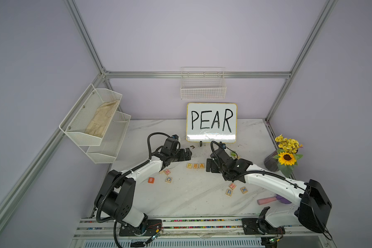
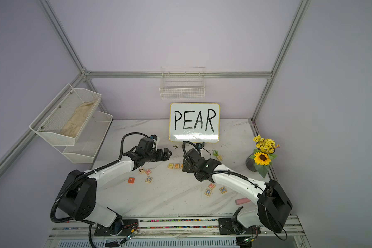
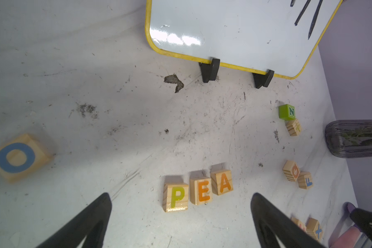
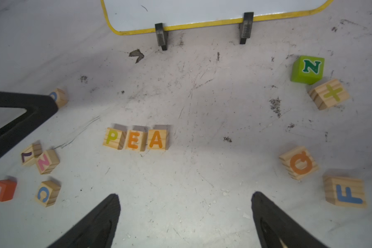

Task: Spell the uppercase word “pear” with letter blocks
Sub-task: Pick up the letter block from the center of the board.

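Observation:
I need to move my right gripper next to the blue R block beside the H block and close it on the R block's sides (image 1: 229, 192).
Three pale wooden letter blocks stand touching in a row mid-table: yellow P (image 1: 189, 165) (image 4: 113, 137), E (image 1: 195, 165) (image 4: 134, 140) and orange A (image 1: 201, 165) (image 4: 157, 139). The blue R block (image 1: 229, 192) lies apart, nearer the front right, beside my right arm. My left gripper (image 1: 187, 154) (image 3: 180, 199) hovers open just behind and left of the row, nothing between its fingers. My right gripper (image 1: 208, 165) (image 4: 185, 194) is open and empty right of the A block. In the top right view it hides part of the A block, and only P (image 2: 170, 165) and E (image 2: 177, 165) show in full.
A whiteboard (image 1: 211, 122) reading PEAR stands behind the row. Spare blocks lie around: orange B cube (image 1: 151, 180), C (image 1: 168, 179), H (image 1: 232, 186), X (image 1: 244, 189), green N cube (image 4: 308, 68), Q (image 4: 300, 164), F (image 4: 345, 193), O (image 3: 15, 157). A flower vase (image 1: 271, 163) stands far right.

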Controlling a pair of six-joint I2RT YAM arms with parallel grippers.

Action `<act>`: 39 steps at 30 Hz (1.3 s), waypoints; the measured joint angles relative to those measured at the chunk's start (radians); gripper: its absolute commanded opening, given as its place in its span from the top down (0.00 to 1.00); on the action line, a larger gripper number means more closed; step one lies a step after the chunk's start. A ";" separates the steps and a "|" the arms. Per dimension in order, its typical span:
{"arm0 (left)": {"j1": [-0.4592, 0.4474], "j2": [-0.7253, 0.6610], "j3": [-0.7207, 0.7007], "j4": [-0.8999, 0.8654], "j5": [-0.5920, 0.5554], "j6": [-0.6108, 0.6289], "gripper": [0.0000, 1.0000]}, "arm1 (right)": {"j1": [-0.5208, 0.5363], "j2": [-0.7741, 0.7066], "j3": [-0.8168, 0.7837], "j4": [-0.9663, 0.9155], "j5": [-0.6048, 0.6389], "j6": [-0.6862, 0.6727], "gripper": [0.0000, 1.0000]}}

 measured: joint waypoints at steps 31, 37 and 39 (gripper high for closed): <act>-0.215 0.162 0.211 0.010 0.037 0.035 0.00 | -0.349 -0.226 -0.045 -0.180 0.173 0.025 0.06; -0.272 0.162 0.241 0.006 0.037 0.080 0.00 | -0.360 -0.217 -0.045 -0.262 0.140 0.026 0.12; -0.289 0.162 0.245 0.002 0.035 0.090 0.00 | -0.360 -0.210 -0.044 -0.301 0.121 0.038 0.14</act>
